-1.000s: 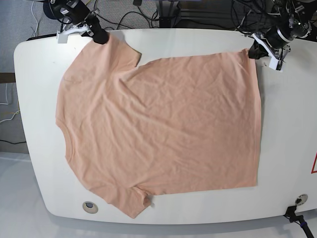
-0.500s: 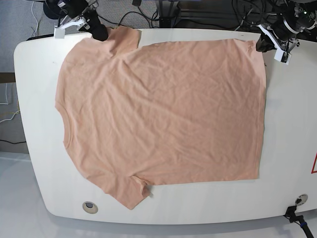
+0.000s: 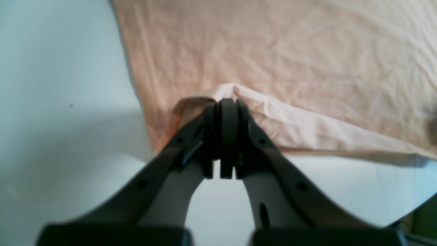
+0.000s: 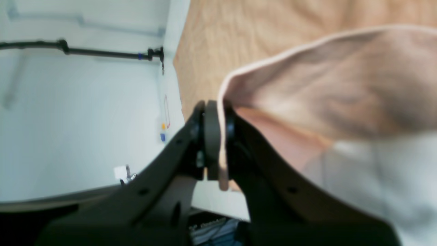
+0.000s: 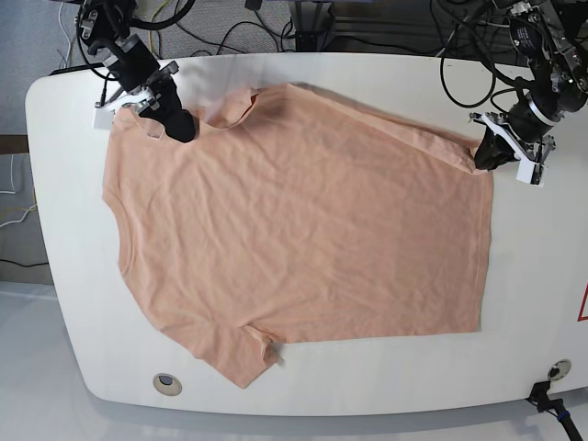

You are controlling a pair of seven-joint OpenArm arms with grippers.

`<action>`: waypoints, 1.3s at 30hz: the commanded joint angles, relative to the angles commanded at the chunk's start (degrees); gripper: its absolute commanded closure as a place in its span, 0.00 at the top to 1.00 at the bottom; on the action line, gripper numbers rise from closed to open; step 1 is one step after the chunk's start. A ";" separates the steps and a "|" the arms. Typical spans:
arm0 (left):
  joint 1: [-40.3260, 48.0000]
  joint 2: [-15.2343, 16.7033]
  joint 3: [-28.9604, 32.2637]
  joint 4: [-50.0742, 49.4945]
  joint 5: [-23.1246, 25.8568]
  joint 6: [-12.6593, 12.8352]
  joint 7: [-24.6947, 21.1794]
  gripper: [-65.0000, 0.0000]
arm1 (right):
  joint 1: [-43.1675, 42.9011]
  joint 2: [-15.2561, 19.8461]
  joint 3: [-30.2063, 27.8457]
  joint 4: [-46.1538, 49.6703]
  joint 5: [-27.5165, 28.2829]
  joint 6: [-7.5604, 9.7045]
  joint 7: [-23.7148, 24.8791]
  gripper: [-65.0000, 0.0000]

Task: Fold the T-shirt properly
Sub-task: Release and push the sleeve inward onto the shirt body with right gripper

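Note:
Next, my right gripper releases the hemmed edge on the T-shirt's body, just inward of the curved neckline [image 5: 178,243].
The peach-pink T-shirt [image 5: 303,230] lies spread over the white table [image 5: 55,184], wrinkled, its far edge lifted and slanting down toward the right. At that far right hem corner my left gripper [image 5: 484,154] is shut on the cloth; in the left wrist view the gripper [image 3: 227,102] pinches a raised fold of the T-shirt [image 3: 290,58]. Over the far left shoulder and sleeve area my right gripper [image 5: 181,129] is shut on the fabric; in the right wrist view the gripper [image 4: 215,112] clamps a hemmed edge of the T-shirt [image 4: 324,89], which drapes off to the right.
Black cables [image 5: 230,32] and arm bases crowd the floor beyond the table's far edge. A round port [image 5: 165,382] sits near the front left rim and another [image 5: 558,369] at the front right. Bare white tabletop [image 5: 537,248] shows right of the shirt.
Both grippers have come forward from the table's far edge, carrying the shirt's far edge with them. The left one moved nearer; the far sleeve now lies folded in toward the shirt.

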 joint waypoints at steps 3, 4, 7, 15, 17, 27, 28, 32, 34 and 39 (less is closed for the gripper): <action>-2.55 0.09 0.00 -2.81 0.00 0.00 0.00 0.00 | 3.52 1.05 0.00 -3.78 0.00 0.09 0.00 0.00; -3.52 0.09 0.00 -4.22 0.00 0.00 0.00 0.00 | 4.92 1.76 0.00 -5.19 0.00 0.09 0.00 0.00; -6.68 0.09 0.00 -8.44 0.00 0.00 0.00 0.00 | 8.88 3.52 0.00 -10.02 0.00 0.26 0.00 0.00; -15.74 -0.09 0.09 -19.87 2.99 0.00 -0.09 0.00 | 17.58 4.48 -0.18 -19.43 -0.09 0.26 0.00 0.00; -17.58 0.00 0.09 -21.36 4.92 0.00 -0.09 0.00 | 19.16 4.48 -0.18 -20.31 -0.53 0.26 0.00 0.00; -22.68 -0.09 0.09 -26.55 6.95 0.00 -0.18 0.00 | 29.36 4.40 -0.18 -28.04 -4.04 0.44 0.00 0.00; -22.68 -0.18 0.09 -26.55 6.95 0.00 -0.18 0.00 | 29.89 4.40 -0.18 -28.40 -4.04 0.44 0.00 0.00; -22.68 -0.35 0.09 -26.55 6.95 0.00 -0.18 0.00 | 31.30 4.40 -0.18 -28.48 -4.13 0.44 0.00 0.00; -22.77 -0.44 0.09 -26.55 6.95 0.00 -0.18 0.00 | 31.38 4.40 -0.18 -28.48 -4.22 0.35 0.00 0.00; -22.77 -0.97 0.09 -26.55 6.86 0.00 -1.49 0.19 | 32.18 4.22 -0.18 -28.48 -9.23 0.44 0.00 0.00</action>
